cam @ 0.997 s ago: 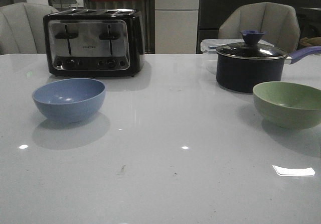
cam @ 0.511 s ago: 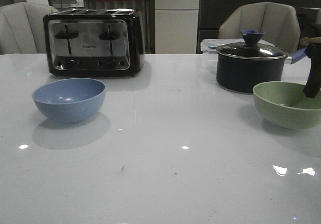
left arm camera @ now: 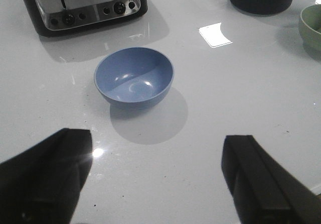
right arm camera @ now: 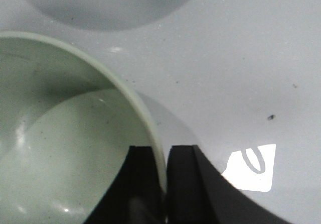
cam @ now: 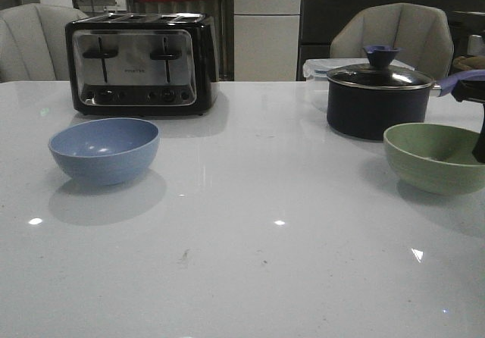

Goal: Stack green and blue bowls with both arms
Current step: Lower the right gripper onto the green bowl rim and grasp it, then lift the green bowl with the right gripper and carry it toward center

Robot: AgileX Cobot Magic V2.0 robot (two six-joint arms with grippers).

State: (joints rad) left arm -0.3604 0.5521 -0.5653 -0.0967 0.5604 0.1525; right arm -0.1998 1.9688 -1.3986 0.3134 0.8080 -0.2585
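Observation:
My right gripper needs to let go of the green bowl on the bare middle of the table (cam: 243,230) next to the blue bowl.
The dusty blue bowl (cam: 104,149) stands upright on the left of the white table (cam: 250,270), in front of the toaster; it shows again as the blue bowl (left arm camera: 134,77) in the left wrist view. My left gripper (left arm camera: 156,151) hangs open above bare table short of that bowl, out of the front view. The pale green bowl (cam: 435,156) stands at the right edge. My right gripper (right arm camera: 161,151) is shut on the green bowl's rim (right arm camera: 150,123), one finger inside and one outside. In the front view only a dark piece of the right gripper (cam: 479,137) shows at the frame's edge.
A black and silver toaster (cam: 142,64) stands at the back left. A dark lidded saucepan (cam: 377,95) with a blue handle sits just behind the green bowl. Grey chairs stand beyond the table's far edge.
The right arm came in from the right a second ago, reached over the green bowl, then came down and shut on its rim. The green bowl has barely moved. The blue bowl is unmoved.

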